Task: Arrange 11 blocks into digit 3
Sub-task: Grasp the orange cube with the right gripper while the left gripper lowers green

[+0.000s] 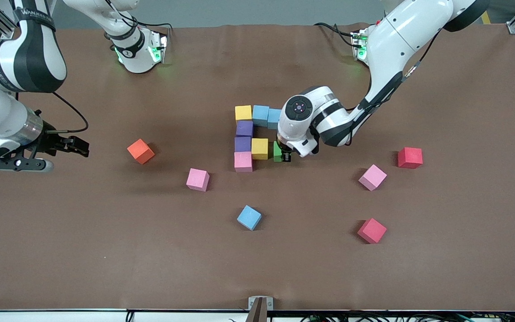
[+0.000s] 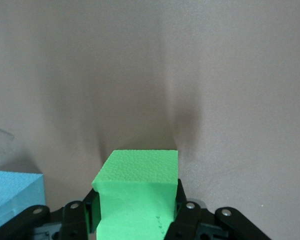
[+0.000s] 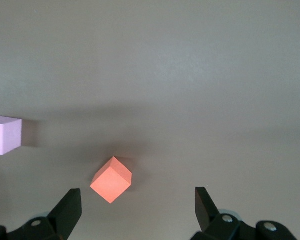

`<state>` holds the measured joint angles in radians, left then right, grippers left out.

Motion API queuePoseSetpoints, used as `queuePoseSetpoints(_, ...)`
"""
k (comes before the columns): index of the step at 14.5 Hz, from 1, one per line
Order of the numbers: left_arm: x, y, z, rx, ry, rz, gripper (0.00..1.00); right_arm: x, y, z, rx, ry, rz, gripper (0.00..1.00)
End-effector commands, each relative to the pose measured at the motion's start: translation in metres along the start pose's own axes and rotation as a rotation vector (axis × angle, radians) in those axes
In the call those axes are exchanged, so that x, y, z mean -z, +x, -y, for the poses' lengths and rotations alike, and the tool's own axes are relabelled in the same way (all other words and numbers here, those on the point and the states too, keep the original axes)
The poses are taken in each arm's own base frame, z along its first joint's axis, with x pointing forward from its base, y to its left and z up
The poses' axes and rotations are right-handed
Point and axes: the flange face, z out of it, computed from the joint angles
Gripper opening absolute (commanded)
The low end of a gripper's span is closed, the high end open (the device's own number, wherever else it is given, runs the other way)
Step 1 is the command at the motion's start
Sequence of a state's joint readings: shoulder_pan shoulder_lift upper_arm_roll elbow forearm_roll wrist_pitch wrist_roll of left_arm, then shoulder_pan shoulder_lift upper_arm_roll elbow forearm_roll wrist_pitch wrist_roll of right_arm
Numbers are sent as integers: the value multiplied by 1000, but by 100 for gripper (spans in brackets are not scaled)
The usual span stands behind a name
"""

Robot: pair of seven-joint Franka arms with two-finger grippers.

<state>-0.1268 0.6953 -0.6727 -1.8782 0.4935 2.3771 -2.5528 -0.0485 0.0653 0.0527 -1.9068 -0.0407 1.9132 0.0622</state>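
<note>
The robot's right gripper should go to the orange block next and close on opposite sides of the orange block (image 1: 141, 152) (image 3: 111, 180).
A partial figure of blocks stands mid-table: a yellow block (image 1: 243, 112) and two light blue blocks (image 1: 260, 115) form a bar. Two purple blocks (image 1: 244, 129) and a pink block (image 1: 243, 161) run down as a spine, with another yellow block (image 1: 259, 148) beside it. My left gripper (image 1: 285, 155) (image 2: 136, 201) is shut on a green block (image 1: 277, 152) (image 2: 137, 172), low and right beside that yellow block. Whether the green block touches the table I cannot tell. My right gripper (image 1: 76, 146) (image 3: 137, 197) waits open and empty over the table near an orange block (image 1: 141, 151) (image 3: 111, 180).
Loose blocks lie around the figure: pink (image 1: 197, 179) (image 3: 5, 135), light blue (image 1: 249, 217), pink (image 1: 372, 177), red (image 1: 410, 157) and red (image 1: 371, 230). A light blue block (image 2: 12, 195) shows at the edge of the left wrist view.
</note>
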Motion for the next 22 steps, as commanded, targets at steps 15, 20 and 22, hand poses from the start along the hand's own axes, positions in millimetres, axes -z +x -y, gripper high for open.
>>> queuePoseSetpoints(15,-13,-21,4,-15,6,9,38,-161,-24,107,345,-20,247,100)
queuePoseSetpoints(20,-13,-21,5,-8,10,11,38,-200,-34,101,486,5,210,100)
queuePoseSetpoints(22,-13,-20,5,-5,11,10,38,-218,-46,99,514,9,201,100)
